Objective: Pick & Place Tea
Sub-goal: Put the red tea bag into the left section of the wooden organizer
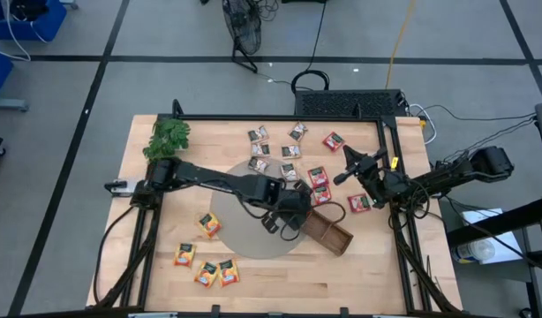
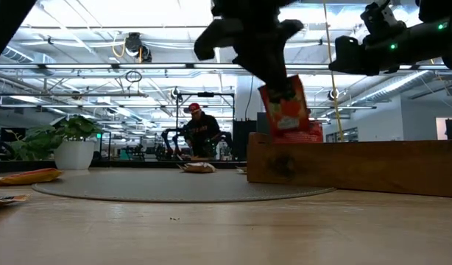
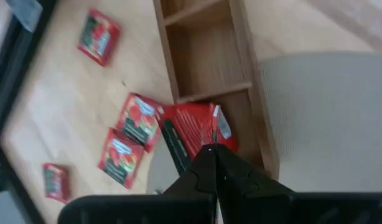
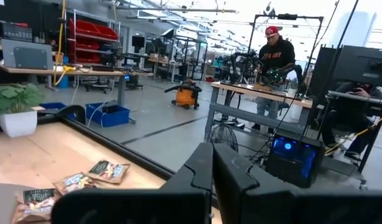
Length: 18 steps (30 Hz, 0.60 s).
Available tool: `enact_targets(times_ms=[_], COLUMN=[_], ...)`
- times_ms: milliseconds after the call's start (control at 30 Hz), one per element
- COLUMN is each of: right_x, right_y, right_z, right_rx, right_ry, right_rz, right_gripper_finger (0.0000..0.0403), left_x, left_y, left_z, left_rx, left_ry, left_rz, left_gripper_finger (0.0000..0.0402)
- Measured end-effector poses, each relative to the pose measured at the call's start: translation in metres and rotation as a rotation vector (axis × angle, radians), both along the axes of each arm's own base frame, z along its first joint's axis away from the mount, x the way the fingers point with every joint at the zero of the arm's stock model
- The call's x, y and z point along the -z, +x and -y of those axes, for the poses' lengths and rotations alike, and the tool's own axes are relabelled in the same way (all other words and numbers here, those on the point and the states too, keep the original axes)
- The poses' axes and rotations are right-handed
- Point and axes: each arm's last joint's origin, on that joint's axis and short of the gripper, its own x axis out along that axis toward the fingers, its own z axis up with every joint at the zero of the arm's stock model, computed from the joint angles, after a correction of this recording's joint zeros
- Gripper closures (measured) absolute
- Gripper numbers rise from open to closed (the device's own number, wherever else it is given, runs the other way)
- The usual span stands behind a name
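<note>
Next, I let go of the red sachet, now held over the tray's near end, with my left gripper in the tray's end compartment [image 1: 297,211] [image 3: 221,132], beside the rim facing the loose red sachets.
My left gripper [image 1: 293,210] [image 3: 213,152] hangs over the far-left end of the long wooden tray [image 1: 328,231] [image 3: 203,59] and is shut on a red tea sachet [image 3: 197,134] [image 2: 285,107]. More red paper [image 2: 303,134] shows at the tray's rim below it. Loose red sachets [image 1: 319,185] lie flat by the tray, grey-white ones [image 1: 275,152] toward the far edge, orange-yellow ones [image 1: 205,261] near the front left. My right gripper [image 1: 350,163] [image 4: 213,171] is shut, raised above the table's right side, holding nothing. My left gripper pinches the red sachet between its two fingers at its upper edge [image 3: 206,144], coming from above and pointing down. The sachet hangs upright, slightly tilted, below the fingertips [image 2: 274,79], with its lower part [image 2: 288,125] at the rim of the tray's end compartment.
A round grey mat [image 1: 240,225] lies under the left gripper and the tray's end. A green leafy sprig in a white pot [image 1: 168,137] [image 2: 75,143] stands at the far left corner. A black frame [image 1: 280,117] borders the table. A person [image 4: 272,59] works at a bench beyond.
</note>
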Motion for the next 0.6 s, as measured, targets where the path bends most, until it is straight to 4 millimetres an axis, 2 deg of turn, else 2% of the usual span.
enact_targets(times_ms=[267,600], right_x=[0.000,0.000], right_y=[0.000,0.000], right_z=[0.000,0.000], right_rx=[-0.002,-0.001], right_ry=[-0.001,-0.001], right_rz=[-0.005,-0.006], right_gripper_finger=[0.0403,0.0403], left_x=[0.010,0.013], left_y=[0.006,0.008], left_z=[-0.005,-0.011], left_rx=[-0.007,-0.069], left_ry=[-0.084,-0.132], left_rz=[-0.020,-0.027], left_gripper_finger=[0.0401,0.0401])
